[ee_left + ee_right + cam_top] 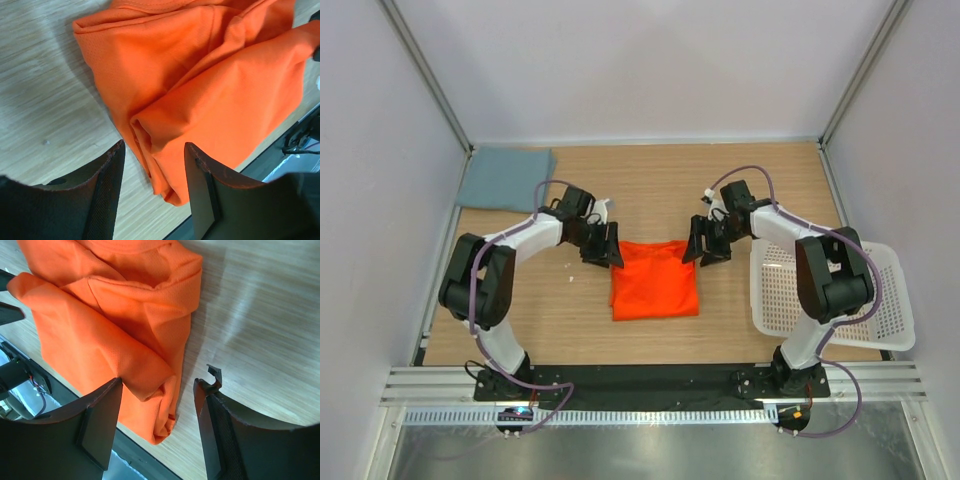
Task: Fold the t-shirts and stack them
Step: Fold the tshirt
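Note:
I should pinch the upper corners [150, 132] with both grippers and draw them farther away, since the orange t-shirt's upper layer stops short of the lower layer's far edge.
The orange t-shirt [655, 280] lies folded into a rough rectangle at the middle of the table. It also shows in the left wrist view [210, 85] and in the right wrist view [115, 325]. My left gripper [603, 248] is open at the shirt's far left corner, its jaws either side of the fabric edge [155, 155]. My right gripper [708, 248] is open at the far right corner, its jaws either side of that edge [157, 390]. The grey-blue t-shirt [505, 178] lies folded flat at the far left corner of the table.
A white perforated plastic basket [880, 300] stands at the right edge, beside the right arm. Grey walls with metal posts close in the back and sides. A black strip and metal rail run along the near edge [650, 378].

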Controlling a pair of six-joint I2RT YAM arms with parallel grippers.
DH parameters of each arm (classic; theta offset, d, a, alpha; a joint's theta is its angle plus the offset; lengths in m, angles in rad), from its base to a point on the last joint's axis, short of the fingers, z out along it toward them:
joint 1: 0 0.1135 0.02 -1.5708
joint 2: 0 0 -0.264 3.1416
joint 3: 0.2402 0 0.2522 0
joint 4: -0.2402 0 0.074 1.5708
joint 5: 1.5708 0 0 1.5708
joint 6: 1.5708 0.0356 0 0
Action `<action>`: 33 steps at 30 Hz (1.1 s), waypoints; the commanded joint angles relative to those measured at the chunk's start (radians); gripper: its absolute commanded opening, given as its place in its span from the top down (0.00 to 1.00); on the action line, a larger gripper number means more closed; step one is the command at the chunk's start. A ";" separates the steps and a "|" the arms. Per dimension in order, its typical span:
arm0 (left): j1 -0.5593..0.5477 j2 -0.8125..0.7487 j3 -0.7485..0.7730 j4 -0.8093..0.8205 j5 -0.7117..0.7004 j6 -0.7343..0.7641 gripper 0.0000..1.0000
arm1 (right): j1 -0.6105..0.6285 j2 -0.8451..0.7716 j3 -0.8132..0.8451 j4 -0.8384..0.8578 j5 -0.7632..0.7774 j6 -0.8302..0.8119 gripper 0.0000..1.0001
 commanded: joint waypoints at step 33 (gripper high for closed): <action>0.004 -0.164 0.063 -0.016 0.090 -0.101 1.00 | 0.011 -0.227 -0.017 0.125 -0.072 0.254 0.98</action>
